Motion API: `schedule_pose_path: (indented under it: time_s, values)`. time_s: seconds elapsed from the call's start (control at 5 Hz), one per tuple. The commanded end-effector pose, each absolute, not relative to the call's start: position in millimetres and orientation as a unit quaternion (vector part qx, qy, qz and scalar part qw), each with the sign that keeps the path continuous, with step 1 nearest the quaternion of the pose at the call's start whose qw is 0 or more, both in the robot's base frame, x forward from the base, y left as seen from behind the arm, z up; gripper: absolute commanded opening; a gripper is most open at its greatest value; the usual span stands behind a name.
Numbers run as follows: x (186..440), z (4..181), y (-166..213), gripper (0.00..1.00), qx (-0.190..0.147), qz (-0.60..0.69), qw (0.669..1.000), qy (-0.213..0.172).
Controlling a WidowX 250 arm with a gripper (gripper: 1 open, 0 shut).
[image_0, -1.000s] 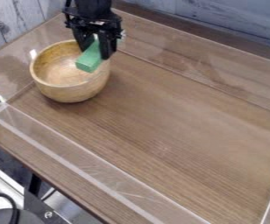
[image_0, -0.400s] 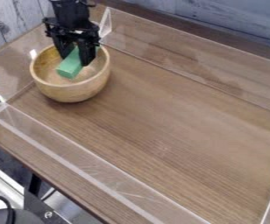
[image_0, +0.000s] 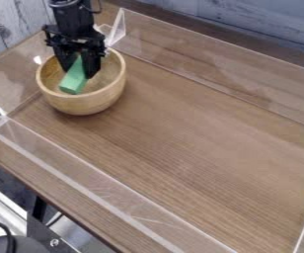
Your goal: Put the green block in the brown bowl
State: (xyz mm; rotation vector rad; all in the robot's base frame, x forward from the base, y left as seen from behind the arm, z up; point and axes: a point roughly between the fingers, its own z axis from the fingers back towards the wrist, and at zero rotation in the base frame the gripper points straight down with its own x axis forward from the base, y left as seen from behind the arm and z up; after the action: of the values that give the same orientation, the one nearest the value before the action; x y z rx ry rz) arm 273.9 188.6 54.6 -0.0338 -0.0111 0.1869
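My gripper will let go of the green block inside the brown bowl, down (image_0: 73, 73) by the bowl's near inner side.
The brown bowl (image_0: 94, 97) is a round light-wood bowl at the far left of the table. Directly over its inside hangs my black gripper (image_0: 76, 71), pointing straight down. Its fingers are shut on the green block (image_0: 74, 78), a bright green bar held tilted between them. The block's lower end reaches down inside the bowl's rim; whether it touches the bottom I cannot tell.
A wooden table (image_0: 194, 138) stretches to the right and front, bordered by clear low walls (image_0: 62, 168). A clear upright panel corner (image_0: 116, 24) stands just behind the bowl. Pale boards (image_0: 10, 25) lie at the far left.
The gripper has carried the green block leftward and lower, from the bowl's right rim to over the bowl's middle. The bowl has stayed put.
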Motion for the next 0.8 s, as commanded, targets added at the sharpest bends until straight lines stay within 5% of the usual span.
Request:
schedule_pose_path:
  time_s: [0.0, 0.6]
  values:
    - [285, 69.8, 204, 0.0, 0.005, 0.098, 0.995, -0.035]
    - [286, 57.4, 212, 0.0, 0.007, 0.103, 0.994, -0.025]
